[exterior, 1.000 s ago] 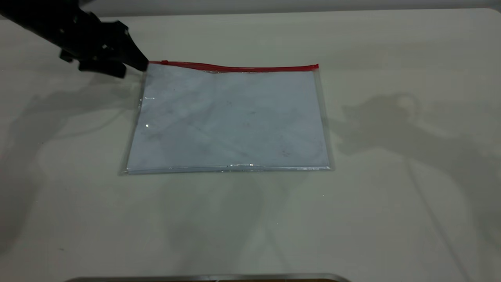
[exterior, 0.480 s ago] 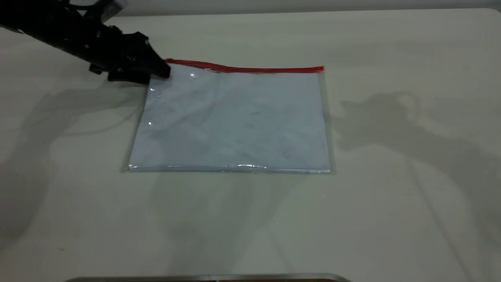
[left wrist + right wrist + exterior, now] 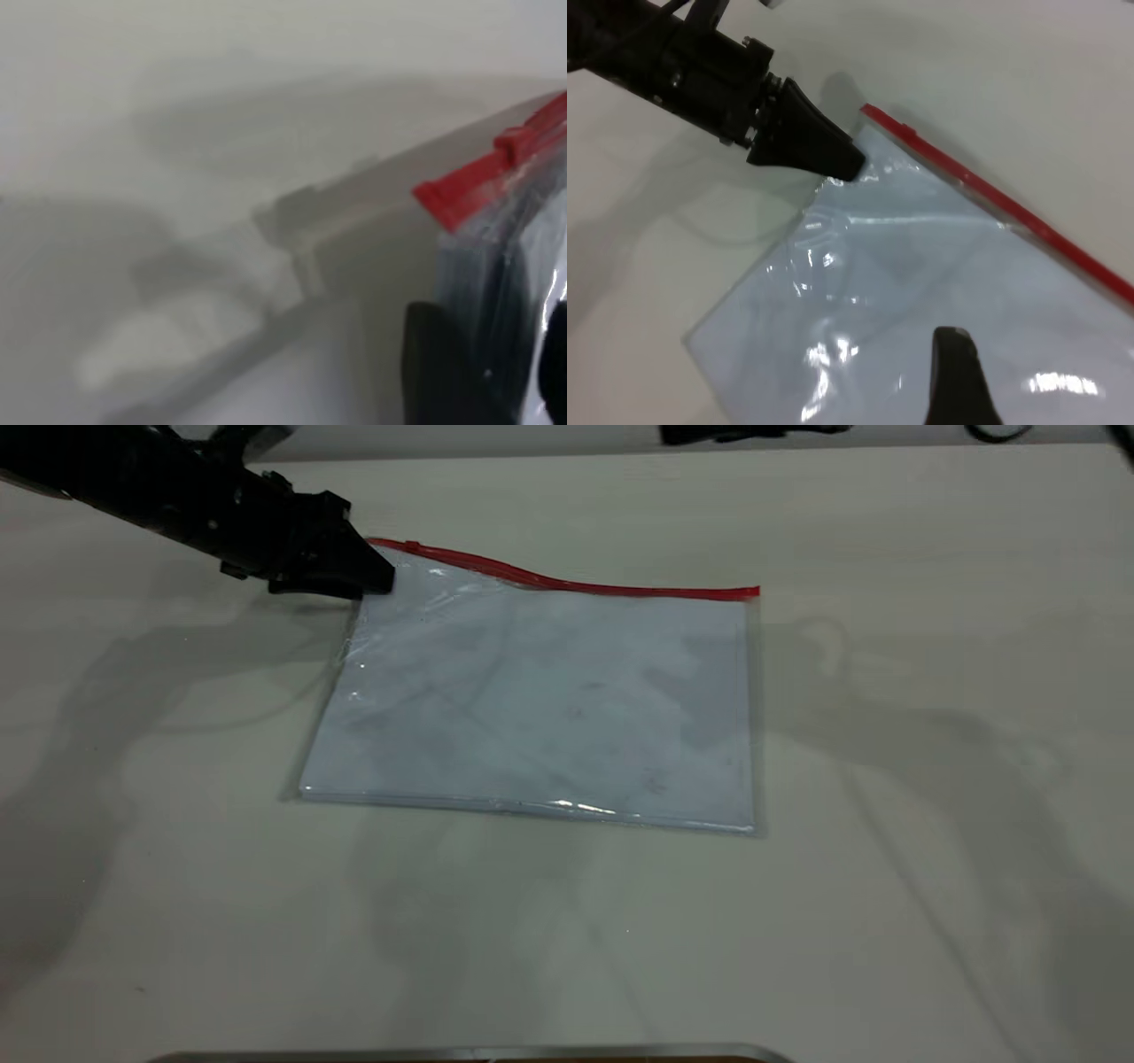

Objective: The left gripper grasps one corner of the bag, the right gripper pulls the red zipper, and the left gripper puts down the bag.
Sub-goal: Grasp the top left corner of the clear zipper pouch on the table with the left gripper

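My left gripper holds the bag's corner. Close to that corner, my right gripper needs to close on the slider tab (image 3: 412, 546) (image 3: 909, 131) of the red zipper.
The bag (image 3: 549, 700) lies flat on the table, a clear pouch with white sheets inside. The red zipper (image 3: 576, 584) runs along its far edge, with the slider tab (image 3: 413, 545) near the left end. My left gripper (image 3: 376, 583) is closing on the corner of the bag (image 3: 390, 560) at the far left. The left wrist view shows plastic between the fingers (image 3: 443, 372) just below the red strip's end (image 3: 461, 190). My right gripper (image 3: 718, 434) hovers at the far edge, apart from the bag. One of its fingers (image 3: 957, 376) shows above the pouch, with the left gripper (image 3: 850, 166) beyond.
The beige table (image 3: 930, 779) surrounds the bag on all sides. A metal rim (image 3: 478, 1052) shows at the near edge.
My left gripper moved right onto the bag's far left corner and began closing. The bag shifted right and turned slightly. The right arm came into view at the far edge.
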### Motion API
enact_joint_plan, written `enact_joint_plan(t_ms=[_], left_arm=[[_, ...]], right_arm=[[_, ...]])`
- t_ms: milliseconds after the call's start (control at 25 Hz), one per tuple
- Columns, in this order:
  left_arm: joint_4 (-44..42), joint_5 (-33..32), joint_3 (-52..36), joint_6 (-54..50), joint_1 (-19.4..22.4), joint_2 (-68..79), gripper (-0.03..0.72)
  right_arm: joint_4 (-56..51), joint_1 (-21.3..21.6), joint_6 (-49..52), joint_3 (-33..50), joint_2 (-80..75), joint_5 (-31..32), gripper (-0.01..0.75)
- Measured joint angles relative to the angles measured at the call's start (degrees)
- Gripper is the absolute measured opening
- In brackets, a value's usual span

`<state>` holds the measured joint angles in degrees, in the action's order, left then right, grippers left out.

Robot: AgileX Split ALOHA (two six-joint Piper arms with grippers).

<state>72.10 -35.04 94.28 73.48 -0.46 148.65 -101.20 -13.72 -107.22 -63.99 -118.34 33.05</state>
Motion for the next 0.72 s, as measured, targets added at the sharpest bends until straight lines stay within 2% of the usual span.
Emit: enact_joint_plan(t_ms=[200, 240, 440, 720], left_arm=[[0.00, -1.77, 0.11, 7.54, 0.00, 0.00, 0.061], [0.03, -1.96, 0.18, 9.52, 0.00, 0.00, 0.037], [0.22, -3.70, 0.18, 22.87, 0.00, 0.00, 0.011], [0.46, -13.33, 0.26, 43.73, 0.00, 0.00, 0.011]], right_arm=[[0.00, -1.11, 0.53, -7.93, -4.59, 0.05, 0.522], [0.00, -1.15, 0.88, -9.63, -5.56, 0.27, 0.522], [0.00, -1.15, 1.71, -17.36, -10.34, 2.06, 0.522], [0.28, -1.62, 3.09, -24.94, -17.40, 7.78, 0.504]])
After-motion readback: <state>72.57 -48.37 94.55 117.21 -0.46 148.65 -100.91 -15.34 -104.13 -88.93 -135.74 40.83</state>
